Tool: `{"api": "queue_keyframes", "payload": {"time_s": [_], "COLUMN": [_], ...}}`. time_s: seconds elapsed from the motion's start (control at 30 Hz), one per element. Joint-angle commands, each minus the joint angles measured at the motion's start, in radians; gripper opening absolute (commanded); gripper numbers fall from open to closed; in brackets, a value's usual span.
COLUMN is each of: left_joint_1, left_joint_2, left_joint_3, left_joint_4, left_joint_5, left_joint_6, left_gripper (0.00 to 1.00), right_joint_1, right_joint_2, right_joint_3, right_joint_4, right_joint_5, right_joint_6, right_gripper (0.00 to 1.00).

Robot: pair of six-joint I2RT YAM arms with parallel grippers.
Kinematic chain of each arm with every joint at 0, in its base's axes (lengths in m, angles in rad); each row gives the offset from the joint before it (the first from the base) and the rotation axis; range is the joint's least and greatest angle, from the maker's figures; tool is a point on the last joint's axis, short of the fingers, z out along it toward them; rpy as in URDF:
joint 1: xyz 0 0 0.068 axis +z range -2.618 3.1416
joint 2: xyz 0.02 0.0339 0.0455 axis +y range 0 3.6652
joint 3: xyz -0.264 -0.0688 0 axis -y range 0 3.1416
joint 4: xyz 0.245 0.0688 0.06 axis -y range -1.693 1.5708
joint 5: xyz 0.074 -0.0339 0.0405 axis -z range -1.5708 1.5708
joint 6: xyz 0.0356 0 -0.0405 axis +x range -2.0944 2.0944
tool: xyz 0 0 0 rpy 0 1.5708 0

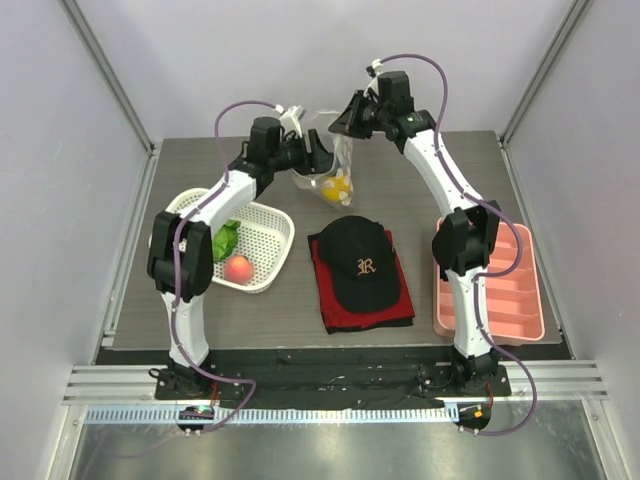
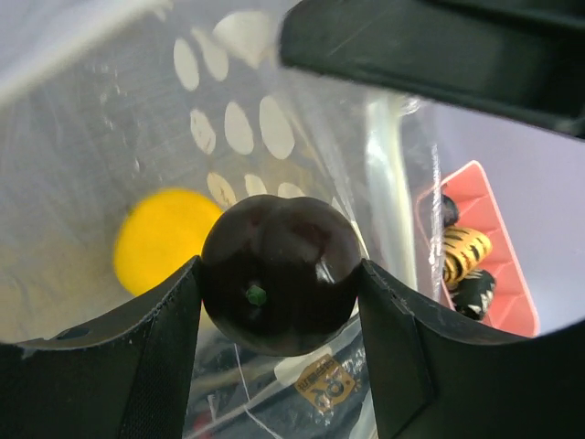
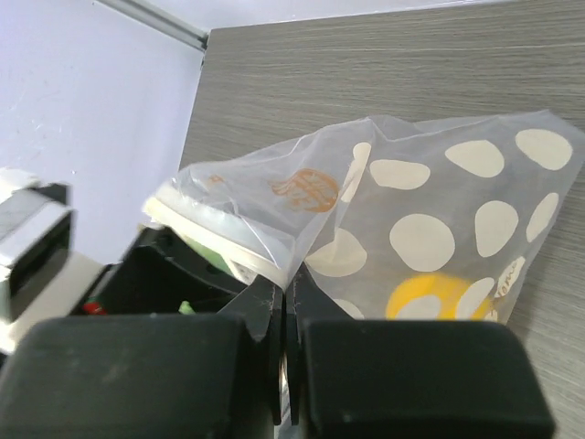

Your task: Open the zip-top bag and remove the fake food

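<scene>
The dark brown ball is to go in the white mesh basket. I need to put it there with my left gripper, on the bag side of the red-pink peach (image 1: 270, 235).
The clear polka-dot zip-top bag (image 1: 339, 172) hangs above the back of the table, with the yellow citrus (image 1: 337, 189) inside it. My right gripper (image 1: 347, 121) is shut on the bag's upper edge (image 3: 285, 265) and holds it up; the citrus (image 3: 430, 294) shows through the plastic. My left gripper (image 1: 312, 158) reaches into the bag's mouth and is shut on the dark brown ball (image 2: 281, 273), with the citrus (image 2: 163, 239) blurred behind it. The red-pink peach (image 1: 238, 268) and the leafy green vegetable (image 1: 226, 239) lie in the white mesh basket (image 1: 270, 246).
A black cap (image 1: 360, 262) lies on a folded red and black cloth (image 1: 325, 291) at mid table. A pink tray (image 1: 523, 315) with compartments stands at the right; it also shows in the left wrist view (image 2: 480, 206) with small dark and yellow bits.
</scene>
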State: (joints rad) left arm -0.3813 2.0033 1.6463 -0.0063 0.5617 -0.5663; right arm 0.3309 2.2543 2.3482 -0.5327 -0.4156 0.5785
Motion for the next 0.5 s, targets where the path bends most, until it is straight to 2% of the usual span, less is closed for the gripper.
{"api": "queue_keyframes", "payload": {"time_s": [0.0,0.1,0.13,0.2,0.23,0.27,0.33,0.47], "left_joint_1": [-0.019,-0.016,-0.014,-0.005,0.001,0.008,0.01,0.025], "left_joint_2": [-0.112,-0.056,-0.029,0.024,0.084,0.1,0.092,0.005], "left_joint_3": [0.079,0.295,0.35,0.502,0.547,0.569,0.526,0.331], "left_joint_4": [-0.081,-0.254,-0.365,-0.469,-0.516,-0.568,-0.561,-0.275], "left_joint_5": [-0.116,-0.235,-0.238,-0.183,-0.152,-0.122,-0.085,-0.062], "left_joint_6": [0.098,0.025,-0.013,-0.128,-0.25,-0.307,-0.425,-0.584], "left_gripper": [0.0,0.0,0.0,0.0,0.0,0.0,0.0,0.0], "right_joint_1": [0.013,0.028,0.034,0.042,0.04,0.042,0.043,0.042], "right_joint_2": [-0.018,-0.039,-0.051,-0.056,-0.056,-0.059,-0.058,-0.058], "right_joint_3": [0.026,0.005,0.003,0.006,0.005,0.006,0.01,-0.001], "right_joint_4": [0.028,0.01,0.007,0.0,0.0,0.0,0.0,0.002], "right_joint_5": [-0.002,0.053,0.066,0.105,0.115,0.116,0.132,0.156], "right_joint_6": [-0.083,-0.199,-0.222,-0.279,-0.292,-0.302,-0.339,-0.35], "right_gripper": [0.02,0.01,0.01,0.01,0.01,0.01,0.01,0.02]}}
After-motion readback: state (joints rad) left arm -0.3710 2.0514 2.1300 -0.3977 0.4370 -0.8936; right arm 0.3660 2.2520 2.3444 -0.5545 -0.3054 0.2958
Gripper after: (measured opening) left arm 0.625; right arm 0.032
